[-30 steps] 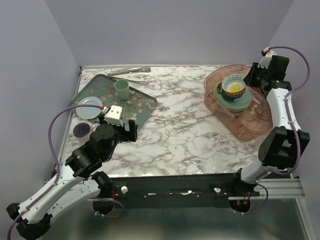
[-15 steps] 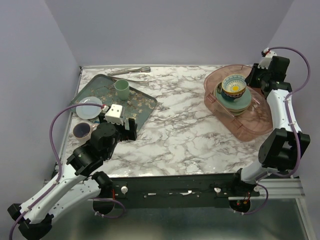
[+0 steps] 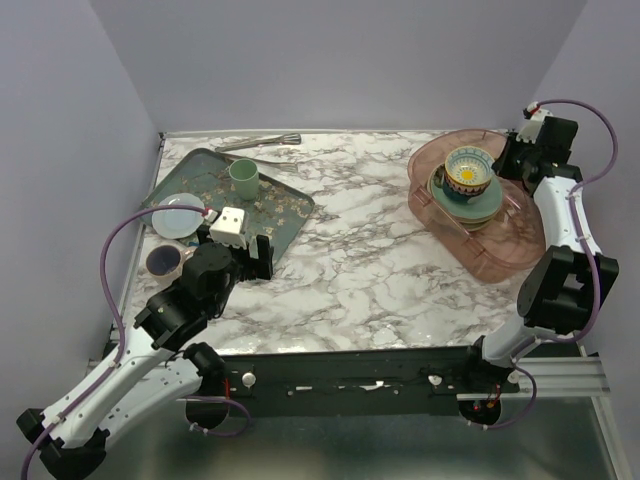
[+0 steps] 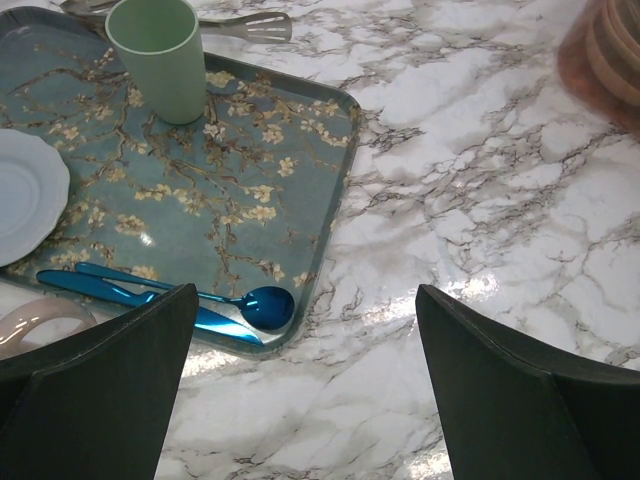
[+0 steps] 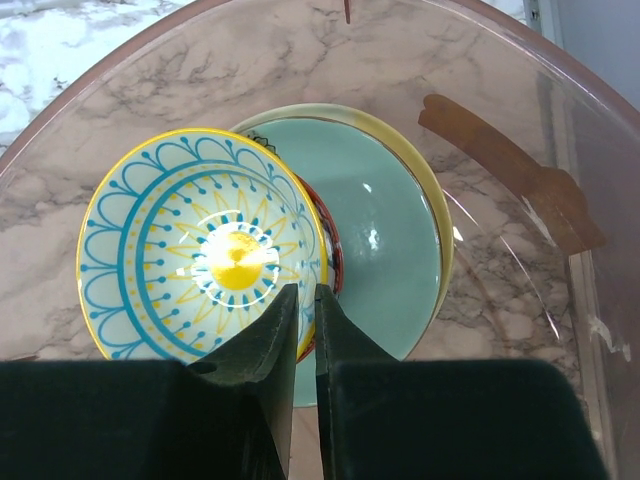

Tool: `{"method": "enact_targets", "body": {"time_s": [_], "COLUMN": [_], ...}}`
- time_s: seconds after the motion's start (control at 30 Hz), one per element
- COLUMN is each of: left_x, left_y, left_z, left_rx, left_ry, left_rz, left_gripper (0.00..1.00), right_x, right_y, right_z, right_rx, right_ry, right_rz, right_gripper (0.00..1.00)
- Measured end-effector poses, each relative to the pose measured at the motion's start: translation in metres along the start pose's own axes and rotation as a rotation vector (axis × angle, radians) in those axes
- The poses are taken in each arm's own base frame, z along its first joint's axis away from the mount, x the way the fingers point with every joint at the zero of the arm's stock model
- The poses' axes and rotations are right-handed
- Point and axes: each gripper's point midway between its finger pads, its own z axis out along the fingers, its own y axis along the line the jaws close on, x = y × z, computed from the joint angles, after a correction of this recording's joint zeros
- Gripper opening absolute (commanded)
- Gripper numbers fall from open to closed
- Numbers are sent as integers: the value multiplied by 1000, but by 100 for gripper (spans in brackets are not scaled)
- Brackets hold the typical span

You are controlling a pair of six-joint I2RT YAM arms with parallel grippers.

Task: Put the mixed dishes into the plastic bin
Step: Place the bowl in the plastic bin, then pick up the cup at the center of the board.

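Observation:
Next, I close my left gripper on the near side of the pink cup's rim [image 3: 164, 275], which is across the opening of the cup from the white plate.
The plastic bin [image 3: 512, 246] stands at the right of the table; its translucent pinkish wall fills the right wrist view [image 5: 560, 150]. Inside it lies a stack of plates with the mint green plate [image 3: 478, 208] [image 5: 385, 230] on top and a yellow-rimmed plate [image 5: 436, 205] beneath. My right gripper [image 3: 498, 168] [image 5: 306, 300] is shut on the rim of the blue-yellow patterned bowl [image 3: 468, 172] [image 5: 200, 250], held tilted just above the stack. My left gripper [image 3: 264, 256] [image 4: 305, 295] is open and empty over the marble beside the tray's near corner.
A dark-green floral tray [image 3: 215, 185] [image 4: 200, 190] at the left holds a green cup [image 3: 243, 177] [image 4: 155, 55], a small white plate [image 3: 180, 215] [image 4: 25, 190] and a blue spoon [image 4: 240, 305]. Metal tongs [image 3: 260, 142] [image 4: 245, 25] lie behind it. A pink cup [image 3: 165, 262] stands beside it.
My right gripper has moved down slightly at the bowl. My left arm has barely shifted.

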Motion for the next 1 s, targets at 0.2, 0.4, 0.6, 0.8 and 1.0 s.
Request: {"method": "enact_targets", "body": {"time_s": [0.2,0.4,0.6,0.8,1.0], "left_x": [0,-3,-7,-9,2], "left_y": [1,7,22,46,84], "left_z": [0,1,3,9,21], "left_rx": [-4,-26,-83,-171,-305], "left_ry": [-1,-10,-26,-29,16], "left_rz": [-4,-24,-67,-130,-241], "left_gripper": [99,99,99,99,99], "right_x": [0,-1,-12,-4,18], "right_y": [1,15,55,97,118], "right_z": [-1,-19,-52,-80,-88], "right_rx": [-18,-95,-292,-535,-687], "right_ry": [-3,-25,-87,-108,-67], "right_rz": [3,3,-29,-48,-23], "right_gripper": [20,22,24,26,27]}}
